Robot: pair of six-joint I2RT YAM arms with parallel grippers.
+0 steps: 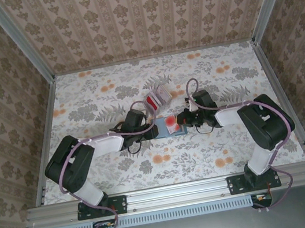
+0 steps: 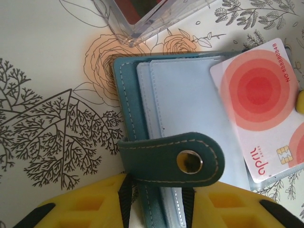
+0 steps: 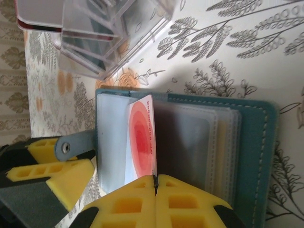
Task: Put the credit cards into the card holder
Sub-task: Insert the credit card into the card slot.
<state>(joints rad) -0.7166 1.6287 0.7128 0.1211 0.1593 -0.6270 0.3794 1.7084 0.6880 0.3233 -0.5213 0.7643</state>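
Note:
I will use my right gripper to set the credit card, now tilted over the holder's inside, down flat in the light blue pocket (image 1: 163, 127) (image 3: 115, 146) beside the snap strap and let go of it there.
The card holder (image 1: 164, 128) lies open on the table, dark teal with light blue pockets (image 2: 190, 104) and clear sleeves (image 3: 213, 137). My left gripper (image 2: 154, 204) is part open at its near cover edge, just below the snap strap (image 2: 171, 159). One of the credit cards (image 3: 141, 137), white with red rings (image 2: 259, 102), stands tilted over the holder's inside. My right gripper (image 3: 155, 183) is shut on that card's lower edge. I cannot tell if the card sits in a pocket. In the top view both grippers (image 1: 154, 130) (image 1: 180, 121) are apart, at opposite ends of the holder.
A clear plastic box (image 1: 157, 97) stands just beyond the holder, tilted, with more red and white cards inside (image 3: 40, 23). Its corner (image 2: 137, 28) is close to the holder's far edge. The floral table (image 1: 240, 76) is walled on three sides.

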